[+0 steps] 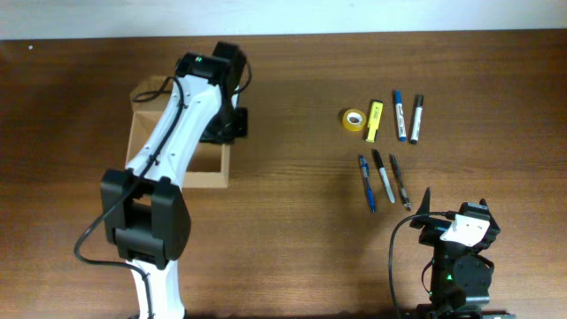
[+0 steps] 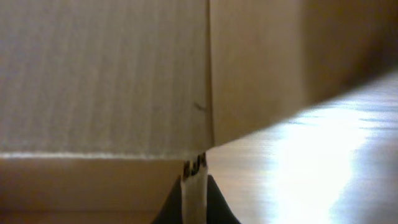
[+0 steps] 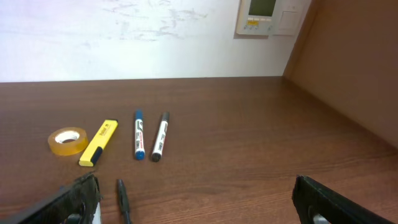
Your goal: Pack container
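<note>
The robot's left gripper needs to release the container on the bare table [image 1: 264, 142] between that left gripper and the tape roll.
The container [image 1: 205, 178], a tan cardboard box, stands open at the table's left. It fills the left wrist view [image 2: 106, 81] as close cardboard walls. My left gripper [image 1: 227, 124] is at the box's right wall. In its wrist view the fingers [image 2: 193, 202] are shut on a thin white strip with black marks at its top. I cannot tell whether the strip is the box's edge or something else. My right gripper [image 1: 450, 227] is open and empty near the front right, and its wrist view [image 3: 205, 208] shows a dark pen just inside the left finger.
A tape roll [image 1: 353, 119], a yellow highlighter [image 1: 374, 121], a blue marker [image 1: 400, 115] and a black marker [image 1: 416, 119] lie at the back right. Three pens [image 1: 383, 175] lie nearer my right gripper. One black pen [image 3: 123, 198] is by its left finger.
</note>
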Controlling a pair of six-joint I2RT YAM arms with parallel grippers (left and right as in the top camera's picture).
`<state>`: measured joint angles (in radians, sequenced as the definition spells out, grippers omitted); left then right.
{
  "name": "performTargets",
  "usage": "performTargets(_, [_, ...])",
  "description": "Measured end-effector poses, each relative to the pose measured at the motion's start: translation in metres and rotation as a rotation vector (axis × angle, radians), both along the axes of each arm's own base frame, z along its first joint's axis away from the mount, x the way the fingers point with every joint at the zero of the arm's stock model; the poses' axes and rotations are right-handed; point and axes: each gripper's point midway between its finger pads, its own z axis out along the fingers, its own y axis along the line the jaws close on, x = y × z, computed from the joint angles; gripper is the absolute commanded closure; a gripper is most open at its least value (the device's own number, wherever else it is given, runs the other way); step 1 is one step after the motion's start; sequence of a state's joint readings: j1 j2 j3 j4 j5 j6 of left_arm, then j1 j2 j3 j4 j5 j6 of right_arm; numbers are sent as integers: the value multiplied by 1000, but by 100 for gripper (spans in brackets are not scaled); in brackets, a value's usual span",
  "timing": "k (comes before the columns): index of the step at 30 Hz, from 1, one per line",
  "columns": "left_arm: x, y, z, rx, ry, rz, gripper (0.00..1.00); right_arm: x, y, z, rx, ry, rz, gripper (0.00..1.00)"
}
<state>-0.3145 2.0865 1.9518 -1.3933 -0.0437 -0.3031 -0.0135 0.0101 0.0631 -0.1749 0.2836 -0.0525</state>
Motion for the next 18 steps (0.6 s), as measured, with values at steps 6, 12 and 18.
performTargets(6, [-1,-64,44,-42,-125,15,98,0,0,0,0,0,0,1])
performTargets(12, [-22,-135,43,-79,-181,24,98,0,0,0,0,0,0,1])
performTargets(18, [-12,-169,10,-95,-195,29,98,0,0,0,0,0,0,1])
